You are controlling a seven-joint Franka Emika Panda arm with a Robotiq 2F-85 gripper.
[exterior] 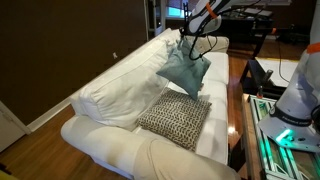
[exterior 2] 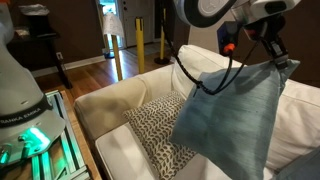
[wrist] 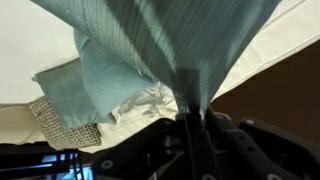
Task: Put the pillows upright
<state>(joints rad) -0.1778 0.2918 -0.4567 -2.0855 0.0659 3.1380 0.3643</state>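
My gripper will release the light teal pillow so that it is left against the white sofa back (exterior: 191, 48), between the second teal pillow and the patterned one.
My gripper (exterior 2: 274, 60) is shut on the top corner of a light teal pillow (exterior 2: 235, 115) and holds it hanging above the white sofa (exterior 2: 110, 100). The pillow also shows in an exterior view (exterior: 186, 70), with the gripper (exterior: 190, 40) above it. In the wrist view the teal fabric (wrist: 170, 40) runs up into the shut jaws (wrist: 195, 118). A black-and-cream woven pillow (exterior: 175, 118) lies flat on the seat, also seen in an exterior view (exterior 2: 158, 130) and the wrist view (wrist: 60, 125). A second teal pillow (wrist: 98, 82) lies beside it.
Large white back cushions (exterior: 125, 85) lean along the sofa back. A table with the robot base and a green light (exterior: 285, 125) stands in front of the sofa. Yellow posts (exterior 2: 139, 40) stand on the wooden floor behind.
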